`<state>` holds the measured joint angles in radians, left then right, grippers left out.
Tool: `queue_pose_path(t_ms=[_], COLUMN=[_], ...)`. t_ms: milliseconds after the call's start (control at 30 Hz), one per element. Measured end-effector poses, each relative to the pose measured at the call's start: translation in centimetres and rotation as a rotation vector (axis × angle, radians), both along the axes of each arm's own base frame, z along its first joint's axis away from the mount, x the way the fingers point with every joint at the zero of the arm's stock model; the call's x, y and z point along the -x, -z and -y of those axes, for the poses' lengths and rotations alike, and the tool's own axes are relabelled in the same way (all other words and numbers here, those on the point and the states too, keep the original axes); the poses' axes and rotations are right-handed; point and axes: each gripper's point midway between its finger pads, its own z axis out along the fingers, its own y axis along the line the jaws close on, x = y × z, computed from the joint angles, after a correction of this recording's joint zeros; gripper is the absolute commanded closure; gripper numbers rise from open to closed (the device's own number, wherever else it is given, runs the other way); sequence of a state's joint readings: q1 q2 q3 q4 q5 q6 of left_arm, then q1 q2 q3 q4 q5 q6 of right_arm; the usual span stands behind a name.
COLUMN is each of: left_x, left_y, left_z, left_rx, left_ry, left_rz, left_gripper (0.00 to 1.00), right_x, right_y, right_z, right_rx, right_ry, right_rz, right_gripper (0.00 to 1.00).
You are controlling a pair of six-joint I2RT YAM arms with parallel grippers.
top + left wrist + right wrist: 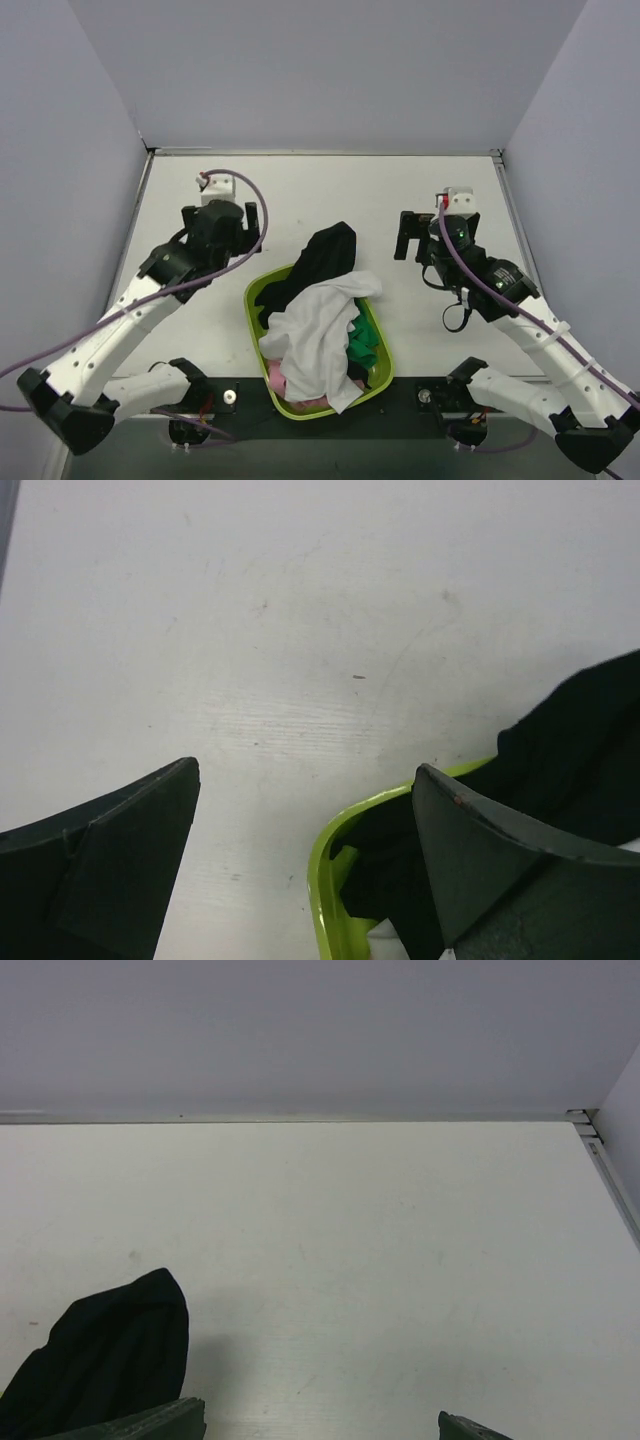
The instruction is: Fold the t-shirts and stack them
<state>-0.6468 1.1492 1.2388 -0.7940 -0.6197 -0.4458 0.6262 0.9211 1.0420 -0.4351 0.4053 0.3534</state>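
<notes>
The lime green basket's rim [373, 315] is beside the green t-shirt. Next, my right gripper closes on it just nearer than the white t-shirt's sleeve.
A white t-shirt [315, 340] lies heaped on top of a lime green basket [258, 292] at the near middle of the table. A black t-shirt [325, 262] hangs over the basket's far rim; it also shows in the left wrist view [580, 750] and the right wrist view [110, 1360]. A green one [368, 338] and a pink one [285, 385] peek out under the white one. My left gripper [240, 222] is open and empty, left of the basket's far corner. My right gripper [408, 238] is open and empty, right of the black shirt.
The basket's corner rim [325, 865] lies between my left fingers. Grey walls close the table on the left, far side and right. The table's far right corner [585, 1125] has a metal edge strip.
</notes>
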Motion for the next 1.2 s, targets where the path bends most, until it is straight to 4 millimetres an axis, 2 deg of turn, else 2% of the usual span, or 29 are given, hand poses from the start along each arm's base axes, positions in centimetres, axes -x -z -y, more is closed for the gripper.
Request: queue_pose_path(t_ms=[200,267,367,500,600,667,733,867,933,1000,1200], left_x=[4.6,5.1,4.4,2.2,1.8,2.6,3.3,3.8,4.0,4.0,3.8], left_y=[-0.9,-1.7,-2.1,0.3,4.5,6.6,7.1,6.0,5.2,4.9,5.0], left_z=[0.4,0.7,1.4,3.0,3.8,3.7,3.7,4.1,3.9,3.7,3.3], left_rx=[0.185,0.202,0.178,0.084,-0.001,-0.031,-0.026,0.026,0.044,0.049,0.037], left_ry=[0.222,0.266,0.286,0.262,0.252,0.260,0.274,0.298,0.296,0.290,0.256], left_rz=[0.174,0.207,0.183,0.031,-0.106,-0.175,-0.202,-0.168,-0.142,-0.131,-0.130], left_gripper=[0.03,0.03,0.03,0.03,0.03,0.03,0.03,0.02,0.02,0.03,0.03], right_x=[0.4,0.5,0.8,1.9,3.7,4.9,6.2,7.8,8.3,8.8,9.7], right_y=[2.6,3.3,4.0,6.2,9.2,10.9,12.1,12.8,13.5,14.6,18.0], right_z=[-3.1,-3.7,-4.5,-6.6,-7.8,-8.1,-8.1,-8.7,-8.6,-7.8,-5.4], right_rx=[0.083,0.101,0.114,0.119,0.128,0.157,0.203,0.223,0.216,0.240,0.320], right_ry=[-0.098,-0.118,-0.147,-0.227,-0.279,-0.291,-0.282,-0.245,-0.218,-0.192,-0.123], right_rz=[-0.085,-0.107,-0.131,-0.202,-0.280,-0.315,-0.324,-0.319,-0.322,-0.333,-0.381], right_gripper=[0.00,0.00,0.00,0.00,0.00,0.00,0.00,0.00,0.04,0.09,0.17])
